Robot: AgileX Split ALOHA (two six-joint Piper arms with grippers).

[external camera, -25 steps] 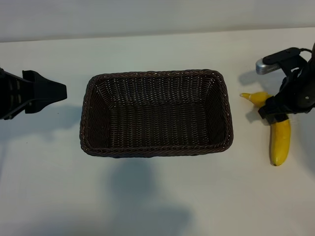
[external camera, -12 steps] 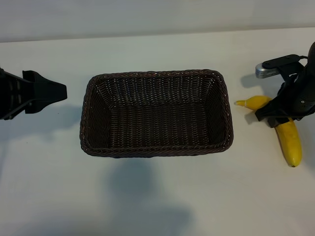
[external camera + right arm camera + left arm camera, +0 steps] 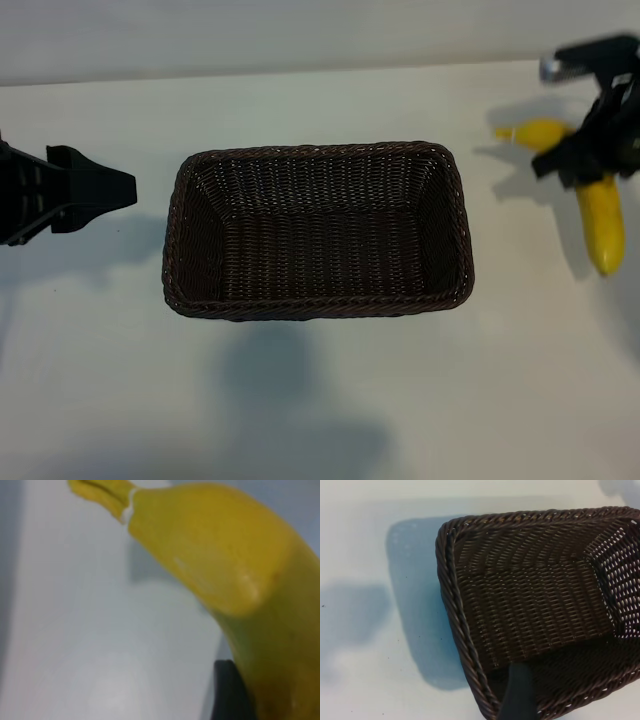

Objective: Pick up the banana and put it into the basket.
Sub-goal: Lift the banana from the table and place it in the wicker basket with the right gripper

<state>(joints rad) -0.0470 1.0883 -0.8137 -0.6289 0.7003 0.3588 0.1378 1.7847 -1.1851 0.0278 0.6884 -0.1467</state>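
The robot's right gripper will release the banana on the middle of the brown wicker basket's woven bottom (image 3: pixel 345 232).
The bright yellow banana (image 3: pixel 603 217) hangs above the table at the far right, with my right gripper (image 3: pixel 580 160) shut across its middle. Its shadow falls on the table beside it. In the right wrist view the banana (image 3: pixel 225 565) fills most of the picture, and one dark fingertip (image 3: pixel 227 690) presses against it. The dark brown wicker basket (image 3: pixel 315 150) sits mid-table with nothing in it. My left gripper (image 3: pixel 105 188) is parked left of the basket, open and holding nothing. Its wrist view shows the basket's rim (image 3: pixel 452 595).
The white table (image 3: pixel 320 400) lies bare around the basket, with an open strip between the basket's right wall and the banana. A pale wall (image 3: pixel 300 40) runs along the far edge.
My right gripper has closed on the banana and lifted it off the table, carrying it toward the far edge. The left arm and the basket have not moved.
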